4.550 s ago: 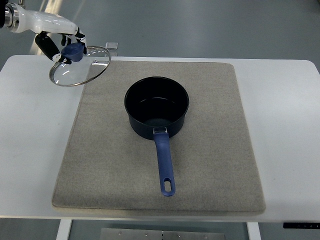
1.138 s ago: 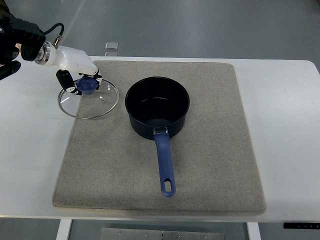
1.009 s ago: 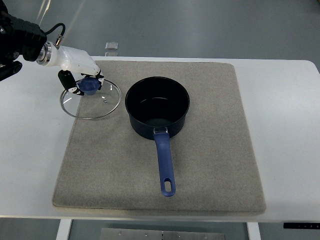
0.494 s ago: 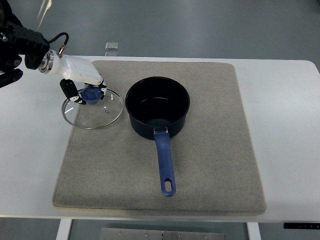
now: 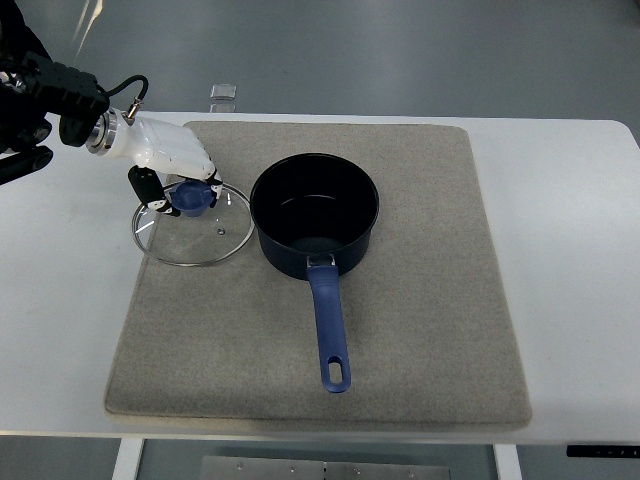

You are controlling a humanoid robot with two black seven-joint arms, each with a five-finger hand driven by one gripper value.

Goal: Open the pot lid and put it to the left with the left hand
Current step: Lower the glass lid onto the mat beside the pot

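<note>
The robot's left gripper will release the glass lid on the grey mat (image 5: 199, 225), close beside the dark blue pot.
A dark blue pot (image 5: 314, 213) stands uncovered on the grey mat (image 5: 400, 330), its blue handle (image 5: 329, 330) pointing toward the near edge. Just left of the pot is the glass lid (image 5: 200, 232) with its steel rim, over the mat's left edge. My left hand (image 5: 180, 192) comes in from the upper left and is shut on the lid's blue knob (image 5: 190, 198). Whether the lid rests on the mat or hangs slightly above it I cannot tell. The right arm is out of view.
The mat lies on a white table (image 5: 570, 250). A small clear object (image 5: 223, 93) sits at the table's far edge, behind the mat.
My left hand has carried the lid from the far left corner down and rightward, closer to the pot. The pot has stayed put.
</note>
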